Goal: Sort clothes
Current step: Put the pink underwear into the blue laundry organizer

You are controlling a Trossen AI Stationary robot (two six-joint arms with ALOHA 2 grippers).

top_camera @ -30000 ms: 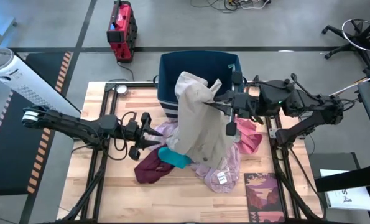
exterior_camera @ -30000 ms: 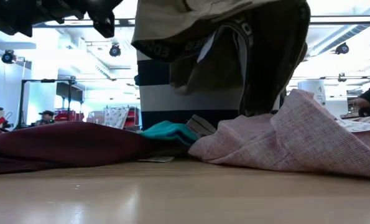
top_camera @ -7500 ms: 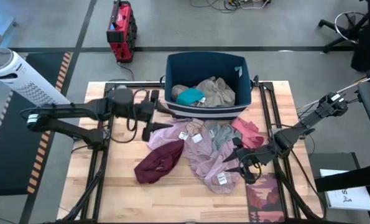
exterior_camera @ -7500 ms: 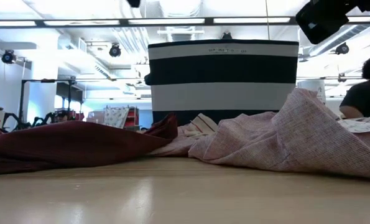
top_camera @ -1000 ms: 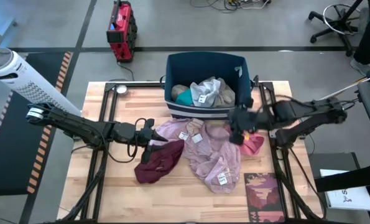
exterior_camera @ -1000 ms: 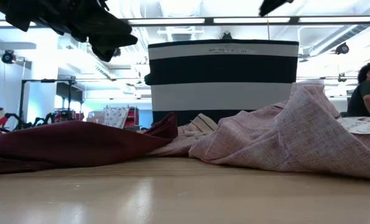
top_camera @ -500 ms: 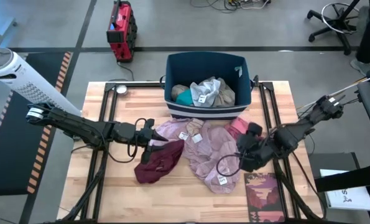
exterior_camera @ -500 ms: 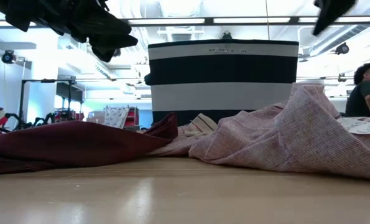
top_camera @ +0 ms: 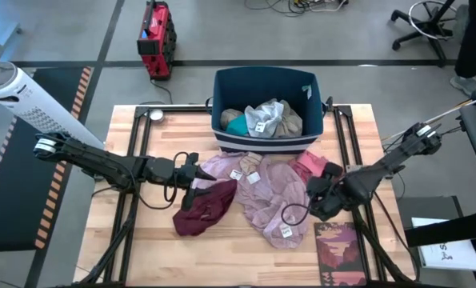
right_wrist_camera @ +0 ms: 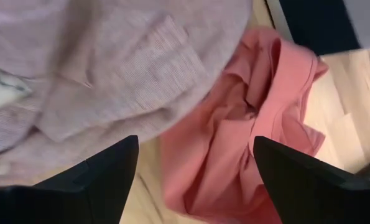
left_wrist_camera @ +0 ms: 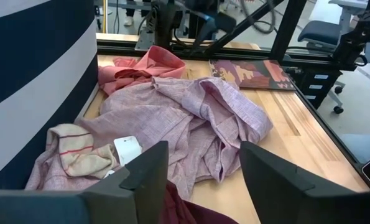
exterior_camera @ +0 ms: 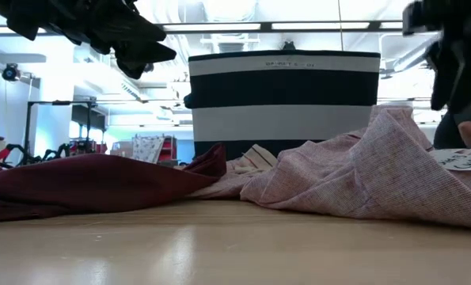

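The robot's right gripper will close on the bunched fold point(top_camera: 314, 170) point(right_wrist_camera: 239, 143) in the middle of the coral pink garment, next to the mauve-pink one.
On the table lie a mauve-pink garment point(top_camera: 271, 196), a maroon one point(top_camera: 202, 210) to its left, a coral pink one point(top_camera: 315, 166) to its right and a small tan striped piece point(top_camera: 251, 163). Grey, teal and tan clothes lie in the dark blue bin point(top_camera: 222, 88) at the far edge. My left gripper point(top_camera: 191, 182) hangs open above the maroon garment's far edge point(left_wrist_camera: 181, 210). My right gripper point(top_camera: 316, 194) is open and hovers over the coral pink garment point(right_wrist_camera: 234, 143) and the mauve-pink one's right edge point(right_wrist_camera: 110, 68). The low view shows both grippers above the cloth.
A patterned maroon board point(top_camera: 339, 246) lies at the table's near right corner. A round metal fitting point(top_camera: 156, 114) sits at the far left. On the floor beyond stand a red device point(top_camera: 156, 30) and a white cylinder point(top_camera: 26, 100). A person point(exterior_camera: 461, 123) shows in the room behind.
My right gripper has swung from beside the bin toward the table's near edge and gone down; it now hangs over the right side of the clothes pile. The grey garment has gone into the bin.
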